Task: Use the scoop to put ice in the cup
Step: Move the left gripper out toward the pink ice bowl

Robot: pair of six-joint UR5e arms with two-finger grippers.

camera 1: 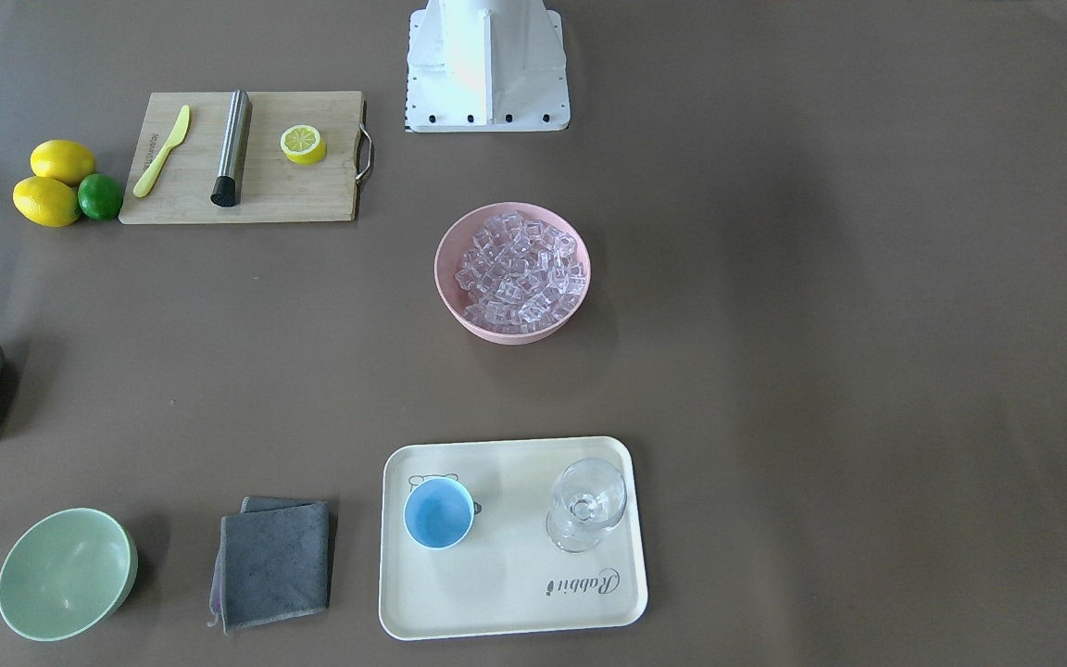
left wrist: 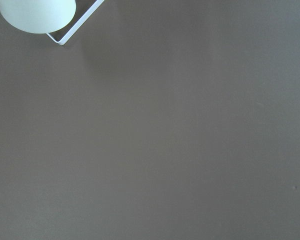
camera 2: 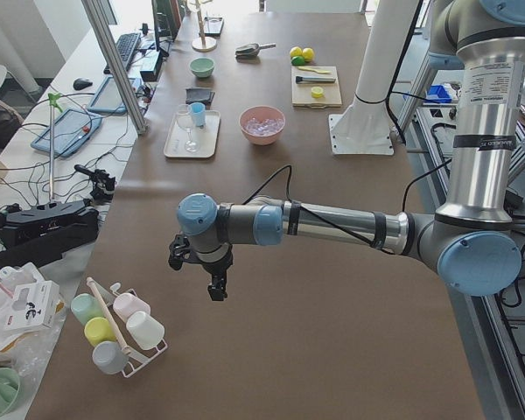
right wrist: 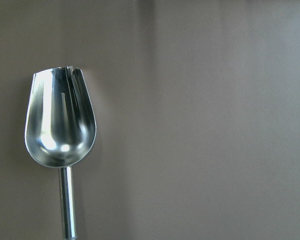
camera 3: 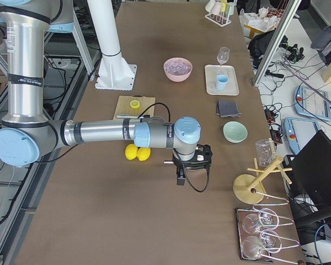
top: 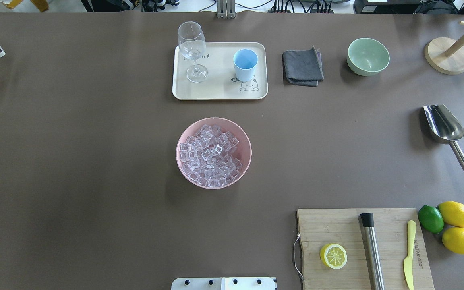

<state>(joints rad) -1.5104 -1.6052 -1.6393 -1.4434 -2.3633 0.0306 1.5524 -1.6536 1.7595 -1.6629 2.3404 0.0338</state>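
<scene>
I should next move my right gripper to the steel scoop's handle (right wrist: 69,221), near its loose end away from the trough, and close it there.
The ice (camera 1: 520,270) is a heap of clear cubes in a pink bowl (camera 1: 510,335) at the table's middle. The light-blue cup (camera 1: 439,512) stands upright and empty on a cream tray (camera 1: 515,593). The steel scoop (top: 443,125) lies on the table far to the robot's right, trough up, and fills the left half of the right wrist view (right wrist: 60,125). My right gripper (camera 3: 180,178) hangs above the scoop's area. My left gripper (camera 2: 215,287) hangs over the table's left end. I cannot tell whether either is open or shut.
A stemmed glass (top: 192,44) shares the tray. A grey cloth (top: 302,65) and green bowl (top: 368,56) lie beyond the scoop. A cutting board (top: 336,229) holds a lemon half, steel cylinder (top: 372,251) and yellow knife. A cup rack (camera 2: 114,328) stands near the left gripper.
</scene>
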